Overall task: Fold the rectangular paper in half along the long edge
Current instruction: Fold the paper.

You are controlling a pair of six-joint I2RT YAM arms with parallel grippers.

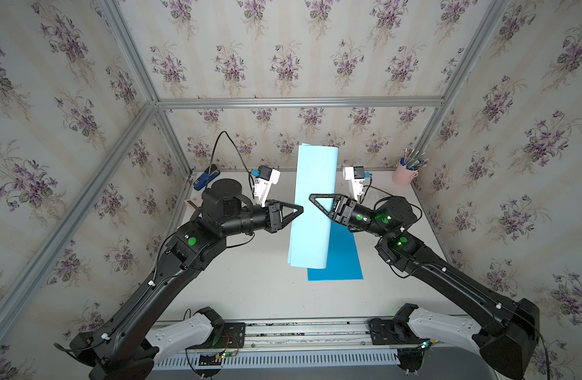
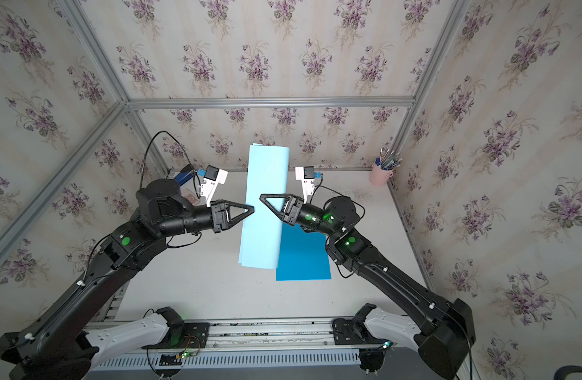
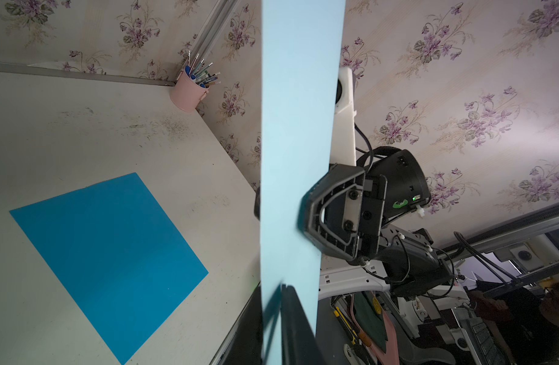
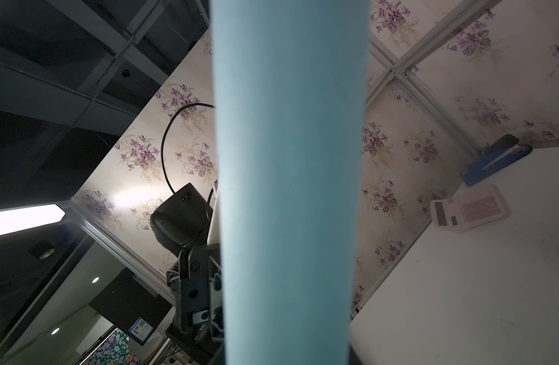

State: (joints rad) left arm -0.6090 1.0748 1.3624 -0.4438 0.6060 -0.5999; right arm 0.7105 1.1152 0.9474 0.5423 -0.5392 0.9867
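My right gripper is holding the paper's rounded bend deep in its fingers, so it should open, back away and pinch the bend (image 1: 329,203) with the ends of its fingers.
The light blue paper (image 1: 316,171) (image 2: 266,171) hangs in the air above the table, curled over on itself lengthwise. Its rounded bend faces the right arm and its two long edges meet on the left arm's side. My left gripper (image 1: 299,210) (image 2: 250,210) is shut on those edges; in the left wrist view the paper (image 3: 300,94) runs between its jaws (image 3: 281,287). My right gripper (image 1: 312,198) (image 2: 263,198) straddles the bend, one of its fingers (image 3: 316,221) lying against the sheet. In the right wrist view the paper (image 4: 287,158) hides those jaws.
A dark blue sheet (image 1: 344,260) (image 3: 107,259) lies flat on the white table (image 1: 250,289) below the held paper. A pink cup of pens (image 1: 404,174) stands at the back right corner. A blue stapler (image 1: 205,179) and a calculator (image 4: 471,208) sit at the back left.
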